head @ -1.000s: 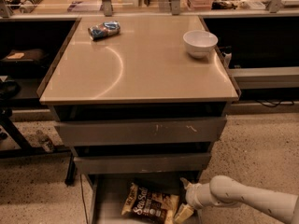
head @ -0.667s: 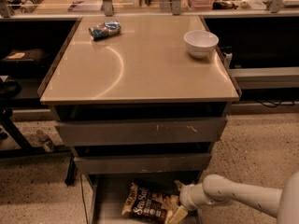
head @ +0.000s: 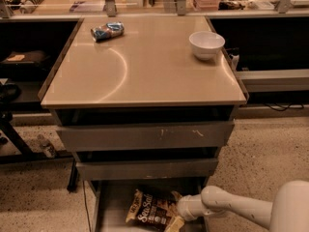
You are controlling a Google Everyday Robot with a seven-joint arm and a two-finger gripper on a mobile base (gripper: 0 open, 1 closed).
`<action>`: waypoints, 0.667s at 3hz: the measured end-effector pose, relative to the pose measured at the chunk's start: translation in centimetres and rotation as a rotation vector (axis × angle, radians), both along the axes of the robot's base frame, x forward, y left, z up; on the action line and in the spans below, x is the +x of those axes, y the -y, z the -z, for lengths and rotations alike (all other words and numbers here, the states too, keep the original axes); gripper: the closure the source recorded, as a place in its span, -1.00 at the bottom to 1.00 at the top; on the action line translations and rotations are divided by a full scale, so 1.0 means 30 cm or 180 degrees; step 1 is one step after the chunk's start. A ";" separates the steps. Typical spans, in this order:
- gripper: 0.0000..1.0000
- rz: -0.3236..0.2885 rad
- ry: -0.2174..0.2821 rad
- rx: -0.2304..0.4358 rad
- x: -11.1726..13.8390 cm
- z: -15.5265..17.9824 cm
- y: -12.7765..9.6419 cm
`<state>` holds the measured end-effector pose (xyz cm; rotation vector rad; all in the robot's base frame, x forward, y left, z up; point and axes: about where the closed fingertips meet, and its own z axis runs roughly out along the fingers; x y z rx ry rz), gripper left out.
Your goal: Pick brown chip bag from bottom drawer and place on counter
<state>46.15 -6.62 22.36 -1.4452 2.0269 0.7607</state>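
My gripper will next grab the brown chip bag by its end (head: 168, 211) nearest the white arm, inside the open bottom drawer.
The brown chip bag (head: 150, 212) lies flat on the floor of the open bottom drawer (head: 112, 203), white lettering up, midway between the drawer's left and right sides. My gripper (head: 180, 210) reaches in from the lower right on a white arm and sits at the bag's right end, touching or overlapping it. The beige counter (head: 145, 69) tops the cabinet above.
A white bowl (head: 206, 43) stands at the counter's back right. A small blue-and-silver can (head: 107, 31) lies at its back left. Two grey drawer fronts (head: 145, 137) sit above the open drawer. Dark shelving flanks the cabinet; speckled floor lies to both sides.
My arm has pushed left and further into the drawer, bringing the gripper onto the bag's right end. The bag has barely shifted.
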 end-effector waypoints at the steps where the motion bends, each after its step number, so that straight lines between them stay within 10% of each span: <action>1: -1.00 -0.0001 0.0088 0.0154 0.014 0.082 -0.059; 2: -1.00 -0.0082 0.0218 0.0188 0.021 0.162 -0.121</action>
